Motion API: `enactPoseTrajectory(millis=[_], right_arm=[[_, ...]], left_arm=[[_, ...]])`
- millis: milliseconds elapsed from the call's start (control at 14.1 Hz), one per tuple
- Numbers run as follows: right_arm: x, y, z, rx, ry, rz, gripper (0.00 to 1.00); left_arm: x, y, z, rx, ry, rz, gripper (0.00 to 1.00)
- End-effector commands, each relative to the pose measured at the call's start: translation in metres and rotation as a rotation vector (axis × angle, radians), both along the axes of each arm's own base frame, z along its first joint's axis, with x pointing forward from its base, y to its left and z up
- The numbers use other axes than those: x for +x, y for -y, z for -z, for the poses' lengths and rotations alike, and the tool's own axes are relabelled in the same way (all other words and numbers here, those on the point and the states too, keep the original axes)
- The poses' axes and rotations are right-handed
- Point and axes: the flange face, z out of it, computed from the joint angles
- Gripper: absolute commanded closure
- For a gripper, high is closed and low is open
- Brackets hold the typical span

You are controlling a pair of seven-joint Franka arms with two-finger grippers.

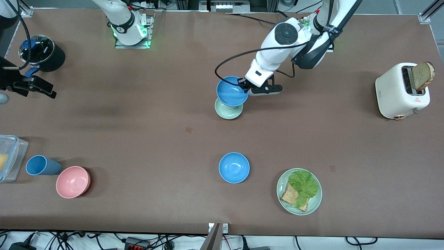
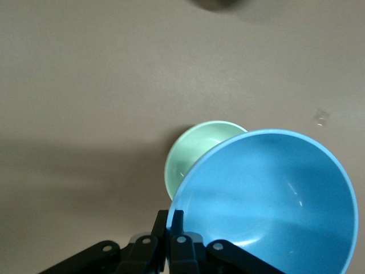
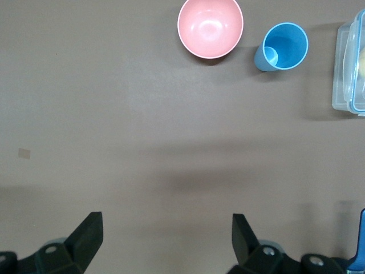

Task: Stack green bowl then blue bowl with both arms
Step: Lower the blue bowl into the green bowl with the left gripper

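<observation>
Next, my left gripper lets go of the sky-blue bowl inside the pale green bowl (image 1: 229, 106) (image 2: 206, 157) just beneath it.
My left gripper (image 1: 244, 86) is shut on the rim of a sky-blue bowl (image 1: 231, 91) and holds it tilted in the air, partly over the pale green bowl (image 1: 229, 109), which sits on the table mid-way along it. In the left wrist view the gripper (image 2: 177, 220) pinches the blue bowl (image 2: 274, 194) with the green bowl (image 2: 191, 154) showing below it. A second blue bowl (image 1: 234, 167) sits nearer the front camera. My right gripper (image 1: 38, 88) is open and empty over bare table at the right arm's end, also in its wrist view (image 3: 166, 228).
A pink bowl (image 1: 73, 182), a blue cup (image 1: 41, 165) and a clear container (image 1: 10, 158) sit at the right arm's end. A black pot (image 1: 45, 52) stands there too. A pale-green plate (image 1: 314, 205) with lettuce and toast and a white toaster (image 1: 399, 92) are toward the left arm's end.
</observation>
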Motion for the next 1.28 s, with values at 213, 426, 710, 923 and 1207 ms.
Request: enactPoseTrajectory(millis=[213, 426, 710, 923, 1207], right_arm=[[-0.006, -0.001, -0.006, -0.013, 0.001, -0.019, 0.00], [-0.005, -0.002, -0.007, -0.017, 0.009, -0.024, 0.00], [-0.003, -0.013, -0.006, -0.037, 0.015, -0.051, 0.00], [-0.003, -0.015, -0.003, -0.037, 0.010, -0.055, 0.00], [-0.003, -0.017, -0.003, -0.036, 0.010, -0.058, 0.00]], left_arm=[[0.004, 0.042, 0.049, 0.045, 0.045, 0.079, 1.00], [-0.006, 0.063, 0.066, 0.068, 0.058, 0.073, 1.00], [-0.002, 0.056, 0.085, 0.118, 0.116, 0.155, 1.00], [0.002, 0.051, 0.088, 0.132, 0.134, 0.187, 0.99], [0.021, 0.033, 0.080, 0.131, 0.148, 0.188, 0.68]])
